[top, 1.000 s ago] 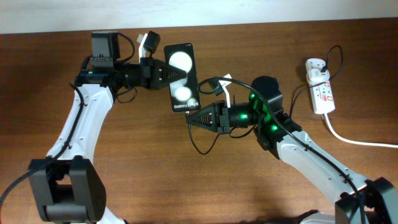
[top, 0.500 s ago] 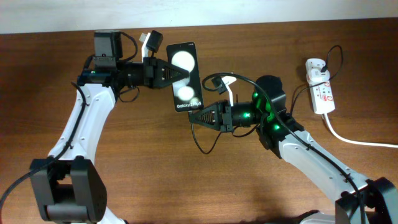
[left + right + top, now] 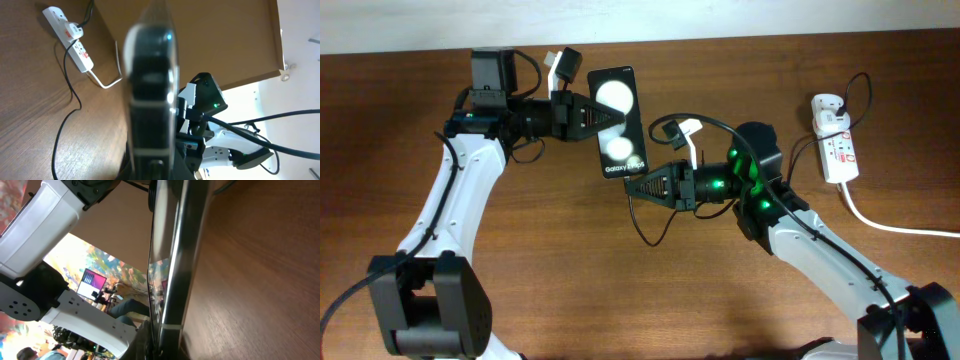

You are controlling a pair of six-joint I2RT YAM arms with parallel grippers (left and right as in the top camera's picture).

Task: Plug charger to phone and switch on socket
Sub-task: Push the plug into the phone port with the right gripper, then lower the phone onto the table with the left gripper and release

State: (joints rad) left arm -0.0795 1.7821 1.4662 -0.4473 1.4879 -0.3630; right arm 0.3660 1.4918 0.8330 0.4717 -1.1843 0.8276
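Note:
My left gripper is going to let go of the phone, now lifted above the table, so that it lies flat on the bare brown wood (image 3: 591,191) beside the hanging charger cable.
The phone (image 3: 625,125) is a black slab with two white spots, lifted above the table with my left gripper (image 3: 600,115) shut on its left side. In the left wrist view the phone (image 3: 150,95) shows edge-on and blurred. My right gripper (image 3: 629,187) is shut on the charger tip right at the phone's lettered lower end. The tip is hidden, so I cannot tell whether it sits in the port. The thin black charger cable (image 3: 642,238) loops below the right gripper. In the right wrist view the phone's edge (image 3: 175,255) fills the middle. The white socket (image 3: 837,140) lies far right.
A thick white cord (image 3: 880,222) runs from the socket to the right edge. The socket (image 3: 70,37) and a thin black cable (image 3: 65,115) lie on the brown wood in the left wrist view. The right arm (image 3: 210,107) stands close behind the phone.
The left gripper has carried the phone slightly to the right. The right gripper has edged right, still at the phone's lower end.

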